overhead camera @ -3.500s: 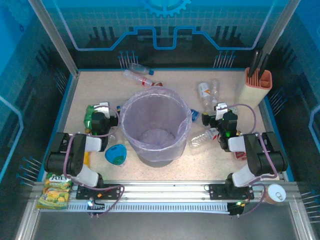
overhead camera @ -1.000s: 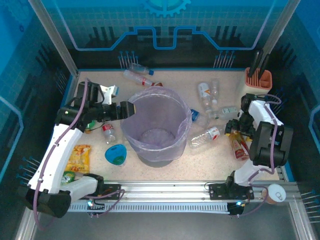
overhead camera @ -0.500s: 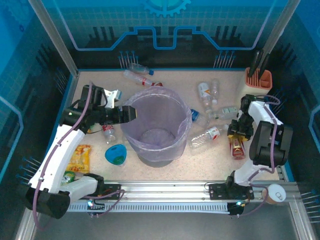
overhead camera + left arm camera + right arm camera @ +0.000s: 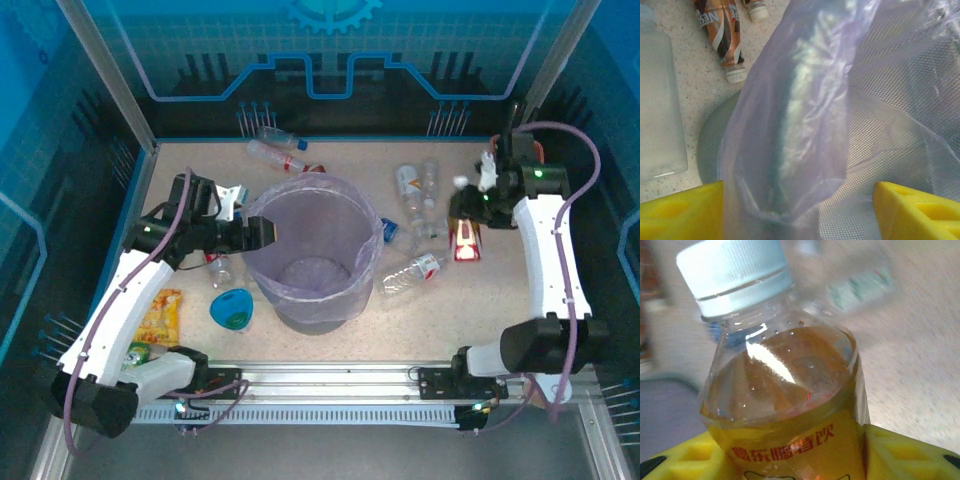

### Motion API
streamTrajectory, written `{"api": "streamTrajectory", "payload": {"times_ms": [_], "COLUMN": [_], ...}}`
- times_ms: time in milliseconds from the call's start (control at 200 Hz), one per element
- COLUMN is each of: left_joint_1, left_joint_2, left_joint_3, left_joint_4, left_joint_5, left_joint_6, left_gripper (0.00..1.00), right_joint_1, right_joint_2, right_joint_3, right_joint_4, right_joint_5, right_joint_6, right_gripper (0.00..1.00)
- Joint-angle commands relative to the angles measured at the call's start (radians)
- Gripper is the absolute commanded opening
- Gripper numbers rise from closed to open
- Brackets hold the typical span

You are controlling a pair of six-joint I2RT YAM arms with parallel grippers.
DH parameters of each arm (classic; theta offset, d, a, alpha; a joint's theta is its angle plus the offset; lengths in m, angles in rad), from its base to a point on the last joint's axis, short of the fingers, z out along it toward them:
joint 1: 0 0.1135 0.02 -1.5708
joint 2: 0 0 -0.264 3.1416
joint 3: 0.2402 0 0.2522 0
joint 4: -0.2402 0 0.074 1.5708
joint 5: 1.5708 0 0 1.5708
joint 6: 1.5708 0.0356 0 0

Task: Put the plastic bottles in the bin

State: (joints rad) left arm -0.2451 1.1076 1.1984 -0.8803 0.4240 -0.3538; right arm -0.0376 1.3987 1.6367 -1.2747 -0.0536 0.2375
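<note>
Next, my right gripper releases the plastic bottle onto the bagged bottom of the grey bin (image 4: 309, 276).
The bin (image 4: 300, 312) is a grey mesh bucket with a pale lilac bag, standing mid-table. My left gripper (image 4: 264, 235) is at its left rim, open, and in the left wrist view the left gripper (image 4: 797, 194) has a fold of the bag (image 4: 805, 100) between its yellow fingers (image 4: 682, 210). My right gripper (image 4: 467, 218) hangs right of the bin, shut on a plastic bottle (image 4: 466, 242) with a red and yellow label. In the right wrist view this bottle (image 4: 780, 380) has a white cap and amber drink. Several more bottles (image 4: 408, 186) lie on the table.
A blue bowl (image 4: 232, 308) and a yellow snack packet (image 4: 158, 312) lie left of the bin. A brown-labelled bottle (image 4: 722, 35) lies behind the bin and a clear one (image 4: 657, 100) by its left side. Two bottles (image 4: 280, 148) lie at the back edge.
My right gripper closed on the bottle and lifted it off the table, up and back. My left gripper rose and moved well across to the bin's rim, its jaws a little narrower.
</note>
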Motion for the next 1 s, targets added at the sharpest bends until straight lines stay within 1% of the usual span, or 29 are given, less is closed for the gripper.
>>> {"api": "streamTrajectory", "payload": {"times_ms": [0, 50, 135, 200, 350, 485, 545, 710, 810, 921, 996], "left_joint_1": [-0.015, -0.02, -0.026, -0.033, -0.049, -0.059, -0.065, -0.072, -0.072, -0.074, -0.077], "left_joint_2": [-0.002, -0.002, 0.0, 0.004, 0.012, 0.022, 0.031, 0.046, 0.043, 0.041, 0.04], "left_joint_3": [-0.02, -0.025, -0.031, -0.032, -0.027, -0.021, -0.015, -0.005, -0.008, -0.016, -0.021], "left_joint_4": [0.015, 0.014, 0.02, 0.026, 0.046, 0.068, 0.073, 0.074, 0.081, 0.094, 0.103], "left_joint_5": [-0.015, -0.025, -0.041, -0.049, -0.094, -0.121, -0.135, -0.172, -0.194, -0.212, -0.219], "left_joint_6": [-0.019, -0.02, -0.026, -0.033, -0.056, -0.087, -0.097, -0.109, -0.123, -0.14, -0.15], "left_gripper": [0.68, 0.66, 0.62, 0.6, 0.56, 0.5, 0.48, 0.43, 0.41, 0.39, 0.38], "right_joint_1": [0.155, 0.228, 0.365, 0.461, 0.647, 0.788, 0.825, 0.904, 0.921, 0.926, 0.932], "right_joint_2": [-0.009, 0.012, 0.084, 0.152, 0.309, 0.436, 0.463, 0.488, 0.496, 0.473, 0.453], "right_joint_3": [0.194, 0.291, 0.486, 0.623, 0.805, 0.872, 0.856, 0.71, 0.613, 0.47, 0.362], "right_joint_4": [-0.087, -0.085, -0.135, -0.16, -0.148, -0.17, -0.179, -0.154, -0.129, -0.055, 0.018], "right_joint_5": [-0.055, -0.032, 0.109, 0.162, 0.104, 0.069, 0.074, 0.095, 0.104, 0.107, 0.101], "right_joint_6": [0.07, 0.097, 0.129, 0.126, 0.115, 0.121, 0.13, 0.15, 0.158, 0.171, 0.176], "right_gripper": [0.47, 0.47, 0.46, 0.46, 0.45, 0.45, 0.45, 0.45, 0.45, 0.45, 0.49]}}
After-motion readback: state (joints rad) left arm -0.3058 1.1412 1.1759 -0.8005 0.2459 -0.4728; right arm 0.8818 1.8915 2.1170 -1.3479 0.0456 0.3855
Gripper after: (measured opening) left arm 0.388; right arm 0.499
